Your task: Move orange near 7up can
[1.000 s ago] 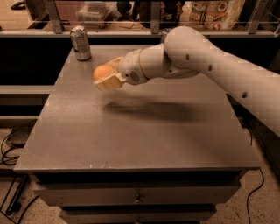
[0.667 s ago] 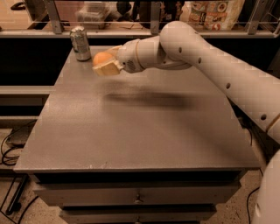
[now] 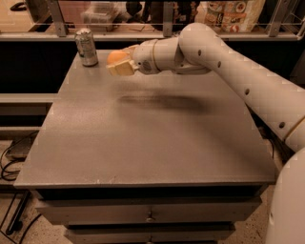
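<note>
I will let go of the orange on the grey table (image 3: 104,65) next to the bottom of the 7up can, on the white arm's side.
The 7up can (image 3: 86,46) stands upright at the far left corner of the grey table (image 3: 143,138). My gripper (image 3: 119,63) is shut on the orange (image 3: 116,56) and holds it above the table, just to the right of the can, apart from it. The cream fingers (image 3: 121,69) cover the lower part of the orange. The white arm reaches in from the right.
A rail with metal posts (image 3: 57,19) runs behind the table, with boxes and packages (image 3: 233,14) on the far side. Drawers (image 3: 147,214) are under the table top. Cables (image 3: 12,157) lie on the floor at left.
My gripper has carried the orange up and toward the back, slightly right, closer to the can. The can has not moved.
</note>
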Robot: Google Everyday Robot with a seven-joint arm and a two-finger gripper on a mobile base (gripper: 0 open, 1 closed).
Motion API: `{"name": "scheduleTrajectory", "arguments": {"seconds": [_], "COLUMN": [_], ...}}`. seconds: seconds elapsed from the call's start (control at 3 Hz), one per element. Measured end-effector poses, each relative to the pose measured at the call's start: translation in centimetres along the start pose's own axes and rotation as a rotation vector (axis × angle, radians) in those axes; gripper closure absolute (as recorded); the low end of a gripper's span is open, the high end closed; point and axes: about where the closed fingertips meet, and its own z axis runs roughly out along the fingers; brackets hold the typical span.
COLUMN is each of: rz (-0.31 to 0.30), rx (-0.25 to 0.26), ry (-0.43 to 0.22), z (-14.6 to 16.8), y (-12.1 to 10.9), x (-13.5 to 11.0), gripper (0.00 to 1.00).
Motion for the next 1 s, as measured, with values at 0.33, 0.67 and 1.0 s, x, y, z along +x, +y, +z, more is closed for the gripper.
{"name": "scheduleTrajectory", "arguments": {"seconds": [0.33,0.67,1.0], "rz": [0.041,0.089,0.141], "rx": [0.037,0.146,0.266], "ry": [0.0,0.026,0.018], "z": [0.6,2.8,4.5], "y": [1.3,0.7,-1.4], "x": [0.9,2.5,3.1], "gripper": [1.0,1.0,1.0]}}
